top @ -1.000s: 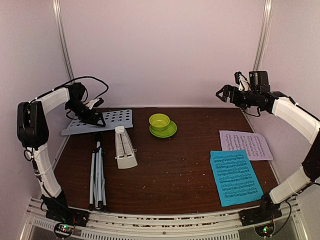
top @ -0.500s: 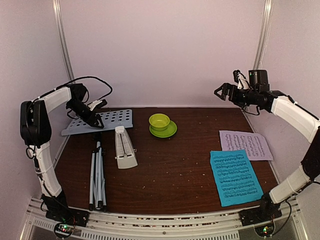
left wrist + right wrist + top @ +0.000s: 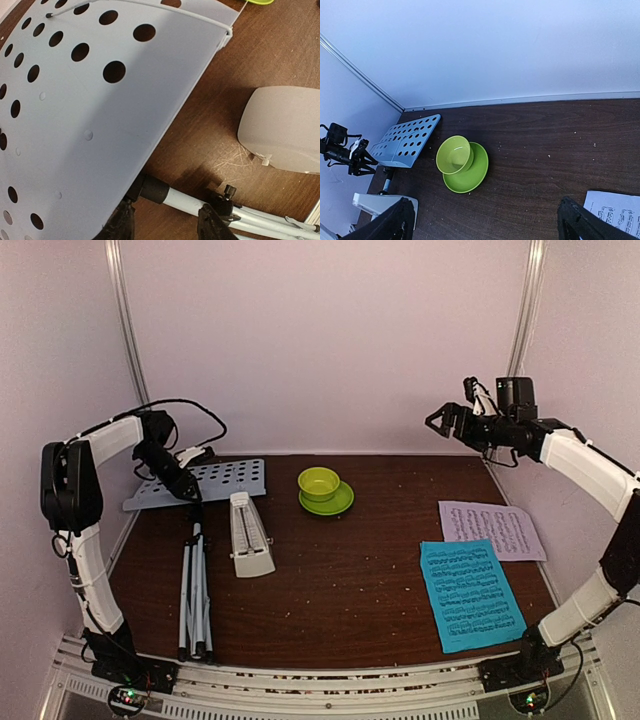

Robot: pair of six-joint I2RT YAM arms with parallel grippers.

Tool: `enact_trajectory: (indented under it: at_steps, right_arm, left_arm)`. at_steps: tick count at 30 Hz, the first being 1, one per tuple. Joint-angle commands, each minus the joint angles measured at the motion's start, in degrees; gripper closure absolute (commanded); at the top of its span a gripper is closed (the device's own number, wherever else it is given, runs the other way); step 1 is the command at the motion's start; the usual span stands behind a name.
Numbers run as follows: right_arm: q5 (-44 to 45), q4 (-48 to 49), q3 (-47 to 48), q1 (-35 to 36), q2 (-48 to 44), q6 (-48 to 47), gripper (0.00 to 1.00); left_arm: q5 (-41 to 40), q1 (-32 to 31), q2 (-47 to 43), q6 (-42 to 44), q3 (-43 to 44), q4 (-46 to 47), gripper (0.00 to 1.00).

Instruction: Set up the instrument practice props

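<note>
The desk's edge is next to my left gripper's partly closed fingers, so I should open them wider and move over to pinch that edge (image 3: 117, 204) before I lift the stand.
The music stand lies flat at the left: its pale perforated desk (image 3: 215, 480) is at the back and its folded silver tripod (image 3: 195, 590) points toward me. My left gripper (image 3: 188, 490) is down where the desk meets the pole. In the left wrist view the desk (image 3: 90, 115) fills the left, and my left gripper (image 3: 165, 220) has its jaws partly closed above the desk's edge and the pole (image 3: 185, 202). Contact is unclear. The cream metronome (image 3: 248, 535) lies beside the tripod. The blue sheet (image 3: 470, 595) and pink sheet (image 3: 492, 528) lie flat at the right. My right gripper (image 3: 447, 420) hangs high, open and empty.
A lime-green bowl (image 3: 319, 483) sits on its saucer (image 3: 335, 502) at the back centre, also visible as the bowl (image 3: 454, 154) in the right wrist view. White walls close in the back and both sides. Crumbs dot the dark wooden table (image 3: 360, 580).
My left gripper has stayed near the neck of the pole, and its jaws have narrowed. My right gripper has drifted slightly left, still open.
</note>
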Motion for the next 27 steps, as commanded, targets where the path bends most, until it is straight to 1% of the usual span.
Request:
enact_trajectory:
  at_steps: [1, 7, 10, 12, 14, 17, 19, 21, 24, 27]
  right_arm:
    - [-1.65, 2.36, 2.32, -0.5, 1.13, 1.17, 0.0]
    - [-2.53, 3.26, 2.64, -0.5, 1.92, 2.16, 0.0]
    - [-2.9, 3.89, 2.51, -0.55, 2.19, 2.65, 0.0]
    - [-3.25, 4.2, 2.46, -0.55, 2.32, 3.05, 0.0]
    - [-3.49, 4.35, 2.41, -0.55, 2.48, 3.26, 0.0]
    - [-4.1, 5.04, 1.98, -0.55, 2.38, 3.83, 0.0]
    - [-4.41, 5.74, 1.35, -0.55, 2.11, 4.39, 0.0]
    - [-4.64, 6.65, 0.71, -0.53, 2.03, 4.96, 0.0]
    - [-5.26, 7.39, 0.45, -0.55, 2.36, 5.55, 0.0]
    - [-5.65, 7.66, 0.68, -0.55, 2.63, 5.9, 0.0]
  left_arm:
    - [-1.53, 0.31, 0.94, 3.84, -1.22, -0.63, 0.56]
    - [-1.13, 0.36, 1.49, 4.53, -1.3, -0.63, 0.62]
    - [-1.69, 0.33, 2.08, 5.12, -0.93, -0.63, 0.61]
    - [-0.4, 0.34, 2.15, 5.18, -0.06, -1.02, 0.59]
    - [2.75, 0.34, 1.33, 5.2, 2.01, -2.22, 0.56]
    - [5.16, 0.16, -3.03, 5.13, 4.54, -2.5, 0.52]
    - [4.08, 0.24, -5.73, 5.09, 5.02, -0.63, 0.48]
    - [2.23, 0.32, -6.47, 5.71, 5.99, 0.04, 0.44]
    - [1.0, 0.73, -4.65, 7.24, 7.49, -1.42, 0.4]
    - [0.67, 0.94, -2.9, 7.97, 7.12, -2.15, 0.37]
